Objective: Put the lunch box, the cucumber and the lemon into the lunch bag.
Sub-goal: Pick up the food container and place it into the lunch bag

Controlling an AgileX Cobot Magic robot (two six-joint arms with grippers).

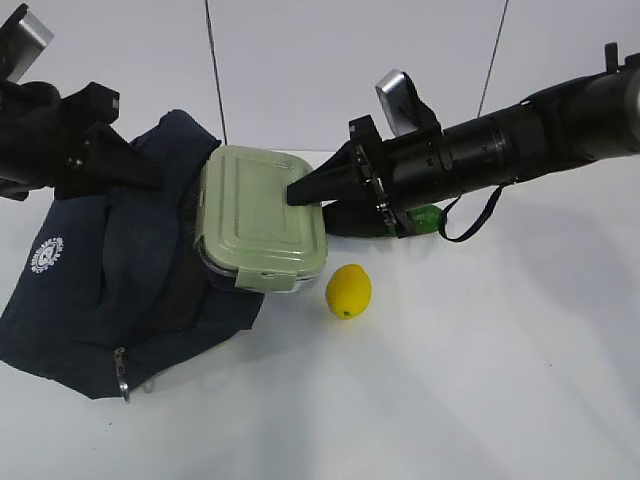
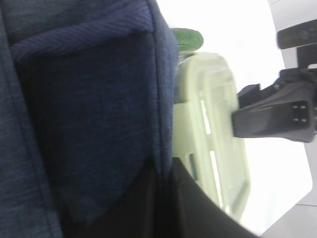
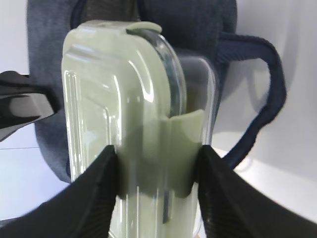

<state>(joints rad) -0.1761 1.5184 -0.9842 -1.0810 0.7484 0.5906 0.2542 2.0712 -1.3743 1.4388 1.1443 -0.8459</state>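
My right gripper is to release the lunch box. It will let it go down between the fabric sides of the navy lunch bag (image 1: 228,308).
The lunch box (image 1: 255,215), clear glass with a sage-green lid, hangs tilted at the mouth of the navy lunch bag (image 1: 100,290). My right gripper (image 1: 300,195) is shut on its near edge; in the right wrist view its fingers (image 3: 94,193) clamp the lid clip of the lunch box (image 3: 124,99). My left gripper (image 1: 150,175) is shut on the rim of the lunch bag (image 2: 89,99), with fabric pinched between its dark jaws. The lemon (image 1: 348,291) lies on the table in front of the box. Only a green end of the cucumber (image 1: 428,218) shows behind the right arm.
The white table (image 1: 480,380) stretches out to the right and front of the lemon. A loop handle (image 3: 267,99) of the bag hangs beside the box. The bag's zipper pull (image 1: 122,375) lies at its front corner.
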